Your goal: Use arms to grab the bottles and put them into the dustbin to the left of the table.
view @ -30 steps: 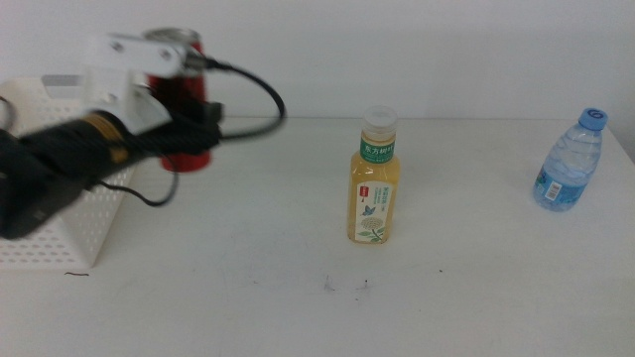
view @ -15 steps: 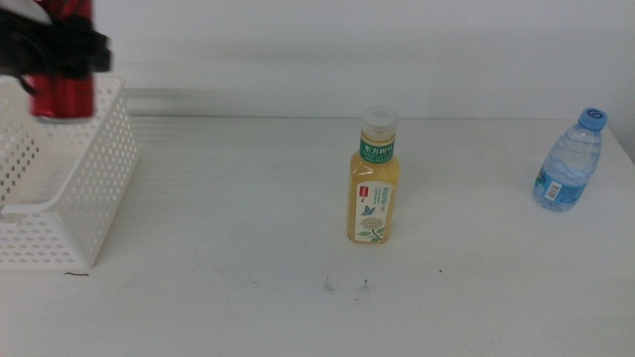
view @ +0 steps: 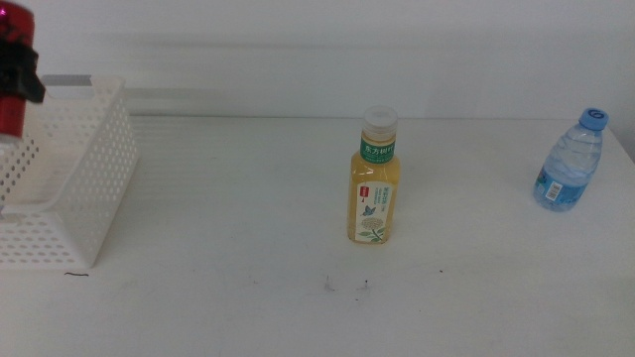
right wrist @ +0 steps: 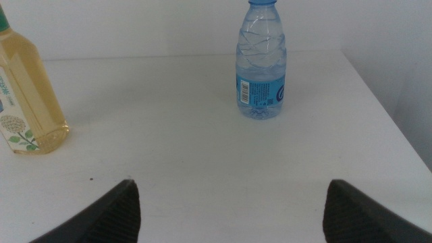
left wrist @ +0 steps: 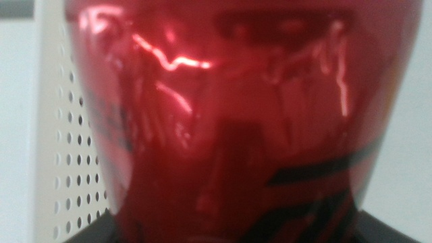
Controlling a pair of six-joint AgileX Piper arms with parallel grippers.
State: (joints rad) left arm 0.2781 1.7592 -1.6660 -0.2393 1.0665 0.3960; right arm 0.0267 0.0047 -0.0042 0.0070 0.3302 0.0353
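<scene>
My left gripper is going to release the red soda can inside the white basket (view: 43,186), close to the basket's side that faces away from the tea bottle.
The slim red soda can (view: 11,71) hangs at the far left edge of the middle view, above the white perforated basket (view: 87,188). My left gripper (view: 24,85) is shut on it, and only its black fingers show there. In the left wrist view the can (left wrist: 236,115) fills the picture, with the basket wall (left wrist: 67,169) behind it. The yellow tea bottle (view: 374,183) stands upright mid-table, and the clear water bottle (view: 571,161) stands at the far right. My right gripper (right wrist: 231,190) is open near the table's front, facing the water bottle (right wrist: 261,62) and the tea bottle (right wrist: 23,101).
The white table (view: 238,248) carries a few tiny dark specks (view: 329,286) in front of the tea bottle. Its right edge (right wrist: 385,115) runs close beside the water bottle. A pale wall stands behind the table.
The left arm has carried the red can leftward, from over the table's back left to above the basket. The arm itself has almost left the middle view.
</scene>
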